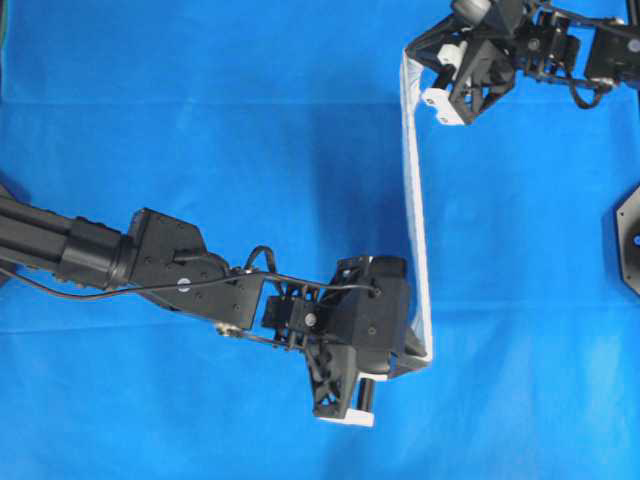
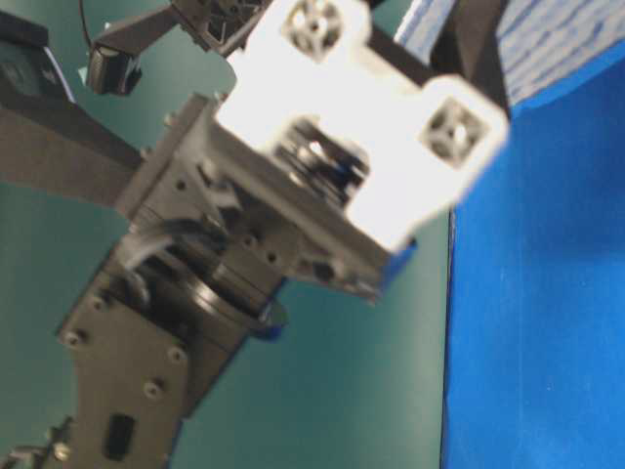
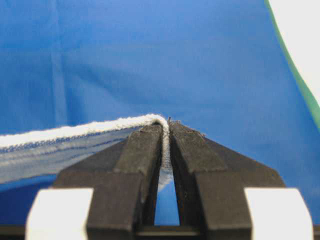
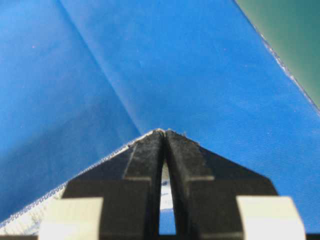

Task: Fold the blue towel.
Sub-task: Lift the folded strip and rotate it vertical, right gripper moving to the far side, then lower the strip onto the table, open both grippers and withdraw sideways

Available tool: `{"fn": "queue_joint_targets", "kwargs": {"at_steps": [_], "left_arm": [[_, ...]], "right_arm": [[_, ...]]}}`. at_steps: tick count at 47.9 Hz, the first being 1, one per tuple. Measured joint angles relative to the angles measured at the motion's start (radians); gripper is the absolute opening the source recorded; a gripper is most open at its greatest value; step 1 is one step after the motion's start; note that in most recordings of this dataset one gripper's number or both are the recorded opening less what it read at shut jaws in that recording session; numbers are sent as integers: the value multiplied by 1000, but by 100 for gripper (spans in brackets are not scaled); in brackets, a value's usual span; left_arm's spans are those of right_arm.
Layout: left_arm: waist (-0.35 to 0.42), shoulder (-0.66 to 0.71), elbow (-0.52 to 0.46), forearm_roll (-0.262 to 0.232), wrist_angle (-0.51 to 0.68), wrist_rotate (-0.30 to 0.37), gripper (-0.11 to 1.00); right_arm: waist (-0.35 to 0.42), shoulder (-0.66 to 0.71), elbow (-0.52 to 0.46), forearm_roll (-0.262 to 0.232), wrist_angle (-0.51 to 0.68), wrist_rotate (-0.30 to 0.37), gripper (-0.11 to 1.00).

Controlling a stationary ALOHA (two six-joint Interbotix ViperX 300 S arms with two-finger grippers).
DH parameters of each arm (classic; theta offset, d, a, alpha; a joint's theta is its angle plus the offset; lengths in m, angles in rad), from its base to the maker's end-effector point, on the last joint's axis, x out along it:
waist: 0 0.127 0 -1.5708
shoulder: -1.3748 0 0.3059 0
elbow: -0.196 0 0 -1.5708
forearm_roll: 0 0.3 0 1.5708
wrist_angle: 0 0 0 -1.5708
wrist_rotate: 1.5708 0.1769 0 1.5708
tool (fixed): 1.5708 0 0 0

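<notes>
Next, my left gripper lets go of the near corner of the blue-striped white towel on the blue cloth (image 1: 329, 353) under that gripper's black body.
The towel (image 1: 415, 200), white with thin blue stripes, hangs lifted off the table and stretched between both grippers. From overhead it shows edge-on as a narrow white strip. My left gripper (image 1: 425, 352) is shut on its near corner. In the left wrist view the frayed towel edge (image 3: 75, 135) runs off to the left from the pinched fingertips of the left gripper (image 3: 166, 127). My right gripper (image 1: 408, 58) is shut on the far corner, and in the right wrist view the towel hem (image 4: 30, 215) trails down left from the right gripper (image 4: 164, 132). A striped part of the towel (image 2: 547, 39) shows at table level.
A plain blue cloth (image 1: 200, 120) covers the whole table. A black base (image 1: 628, 240) sits at the right edge. The table edge with green floor (image 4: 290, 30) lies beyond the right gripper. A blurred arm wrist (image 2: 361, 107) fills the table-level view.
</notes>
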Motion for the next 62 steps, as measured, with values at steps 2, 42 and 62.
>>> {"fn": "queue_joint_targets", "kwargs": {"at_steps": [2, 42, 62], "left_arm": [[0, -2, 18, 0, 6, -9, 4], [-29, -137, 313, 0, -9, -229, 4], [-21, -138, 313, 0, 0, -219, 66]], "right_arm": [[0, 20, -12, 0, 0, 2, 4], [43, 272, -207, 0, 5, -29, 4], [48, 275, -210, 0, 8, -81, 13]]}}
